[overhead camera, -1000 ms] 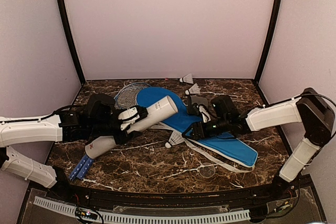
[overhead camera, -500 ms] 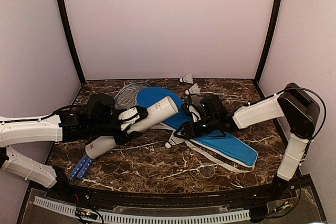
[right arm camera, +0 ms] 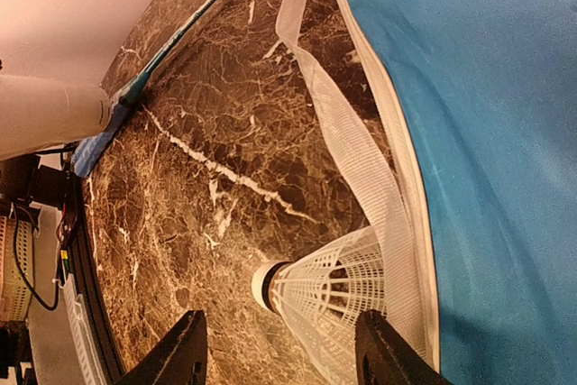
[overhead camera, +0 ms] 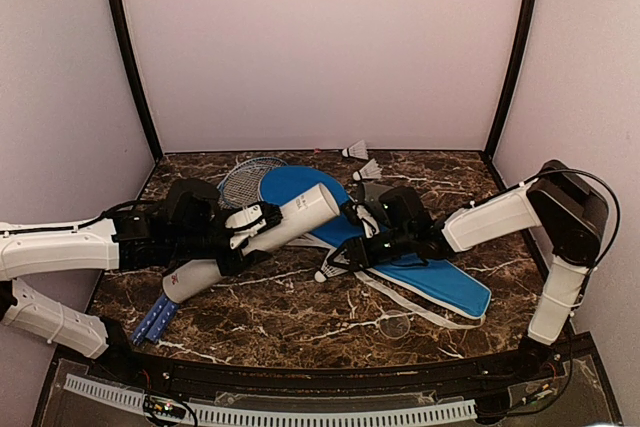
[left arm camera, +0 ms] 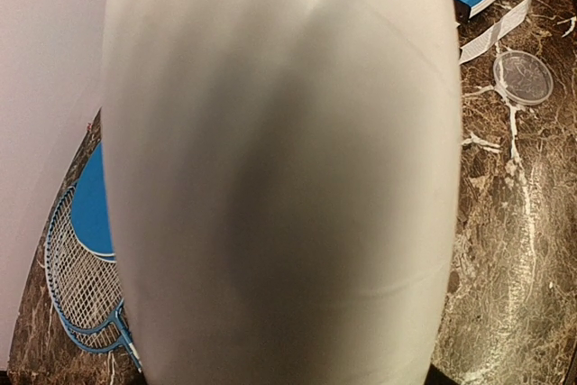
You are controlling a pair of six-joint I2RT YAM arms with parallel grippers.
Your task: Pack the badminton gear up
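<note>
The bag's white strap covers the shuttlecock's skirt, so next my right gripper retreats and pinches the skirt's free side [right arm camera: 305, 333], clear of the strap.
My left gripper [overhead camera: 240, 237] is shut on the long white tube [overhead camera: 262, 234], holding it tilted above the table; the tube [left arm camera: 279, 169] fills the left wrist view and hides the fingers. My right gripper [overhead camera: 345, 259] is open just over a white shuttlecock [overhead camera: 331, 266] lying beside the blue zip bag [overhead camera: 420, 267]. In the right wrist view the shuttlecock [right arm camera: 334, 299] lies between the two black fingertips [right arm camera: 185, 353], against the bag's white strap [right arm camera: 356, 164]. Two more shuttlecocks [overhead camera: 355, 151] [overhead camera: 367, 170] lie at the back. A blue racket head [overhead camera: 245, 179] shows behind the tube, and blue handles [overhead camera: 155, 320] at front left.
A clear round lid [overhead camera: 395, 326] lies on the marble table near the front edge, also in the left wrist view [left arm camera: 523, 77]. The bag's white strap [overhead camera: 400, 297] loops across the table in front of the bag. Walls enclose the back and both sides.
My right arm has reached left across the bag and lowered its open gripper to the shuttlecock. The left arm and the tube have not moved.
</note>
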